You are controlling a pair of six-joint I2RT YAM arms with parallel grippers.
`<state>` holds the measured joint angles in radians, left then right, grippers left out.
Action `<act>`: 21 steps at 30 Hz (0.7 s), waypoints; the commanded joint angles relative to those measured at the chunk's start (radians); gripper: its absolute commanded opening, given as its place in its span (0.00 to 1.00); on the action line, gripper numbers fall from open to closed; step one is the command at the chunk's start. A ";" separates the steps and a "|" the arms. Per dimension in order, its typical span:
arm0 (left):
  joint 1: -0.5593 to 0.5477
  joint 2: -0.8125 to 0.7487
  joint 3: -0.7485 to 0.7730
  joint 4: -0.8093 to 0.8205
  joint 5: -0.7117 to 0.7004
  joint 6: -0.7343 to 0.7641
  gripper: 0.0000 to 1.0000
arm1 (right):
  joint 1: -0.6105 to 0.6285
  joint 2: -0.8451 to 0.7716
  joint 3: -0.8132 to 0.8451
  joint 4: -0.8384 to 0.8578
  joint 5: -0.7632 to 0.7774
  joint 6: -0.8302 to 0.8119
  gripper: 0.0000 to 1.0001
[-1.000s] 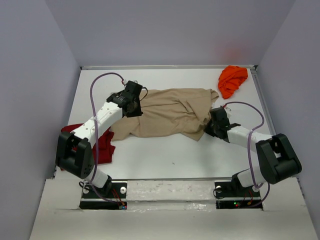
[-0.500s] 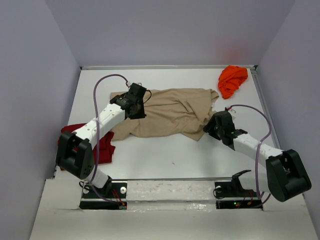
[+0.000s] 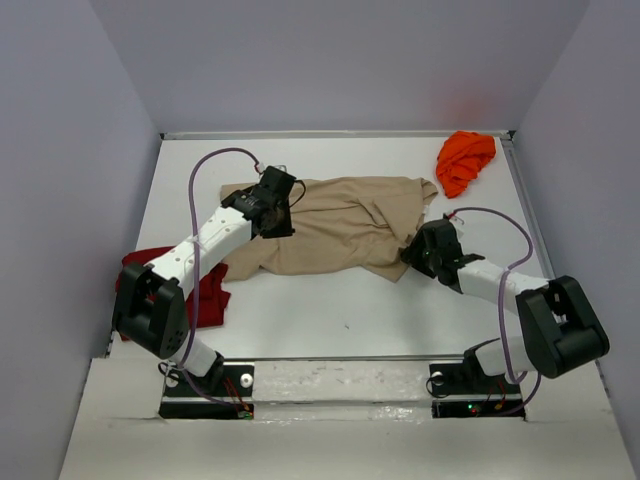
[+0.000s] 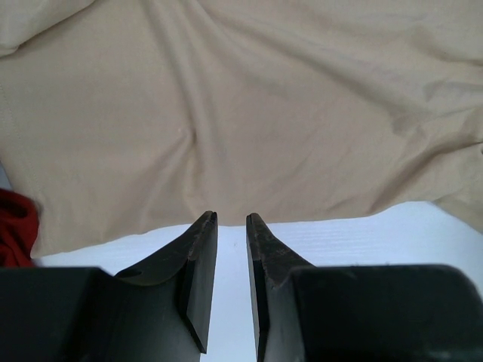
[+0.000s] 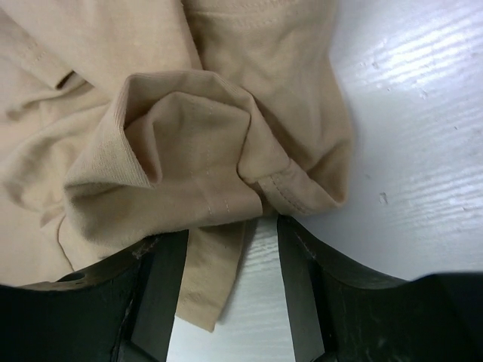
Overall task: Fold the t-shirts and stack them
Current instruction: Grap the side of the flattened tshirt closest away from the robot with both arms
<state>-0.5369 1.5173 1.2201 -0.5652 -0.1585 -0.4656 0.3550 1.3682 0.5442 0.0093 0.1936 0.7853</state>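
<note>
Next, my right gripper pinches the sleeve's hem [image 5: 230, 202] on the tan t-shirt and pulls it out toward me before folding, because that sleeve lies bunched over itself.
The tan t-shirt [image 3: 340, 232] lies spread and wrinkled across the middle of the table. My left gripper [image 3: 272, 205] hovers at its far left part. In the left wrist view that gripper [image 4: 230, 219] is open by a narrow gap, with only bare table between the fingers and the tan t-shirt [image 4: 249, 113] ahead. My right gripper [image 3: 412, 252] is at the shirt's near right corner. It stands open [image 5: 230, 234], with a loose strip of the bunched hem [image 5: 204, 151] lying between its fingers. The dark red t-shirt [image 3: 205, 290] sits crumpled at the near left, the orange t-shirt [image 3: 465, 160] at the far right.
Grey walls close in the white table [image 3: 340, 310] on three sides, with a raised rail [image 3: 330, 134] along the far edge. The arm bases [image 3: 340, 385] stand on the near edge. A bit of red cloth [image 4: 15, 226] shows at the left wrist view's left edge.
My right gripper has opened and let go of the tan shirt's corner, and its arm shifted slightly. The left gripper moved a little to the right over the shirt.
</note>
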 commanded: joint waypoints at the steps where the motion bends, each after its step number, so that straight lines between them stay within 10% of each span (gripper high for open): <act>1: -0.006 -0.005 0.036 -0.004 -0.007 -0.004 0.33 | 0.006 0.038 0.037 0.035 -0.006 -0.015 0.56; 21: -0.006 0.011 0.039 0.008 0.001 0.002 0.33 | 0.099 0.054 0.080 0.020 -0.019 0.029 0.48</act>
<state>-0.5373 1.5345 1.2201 -0.5648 -0.1570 -0.4652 0.4297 1.4014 0.5697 0.0242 0.1532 0.8047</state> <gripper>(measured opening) 0.324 0.500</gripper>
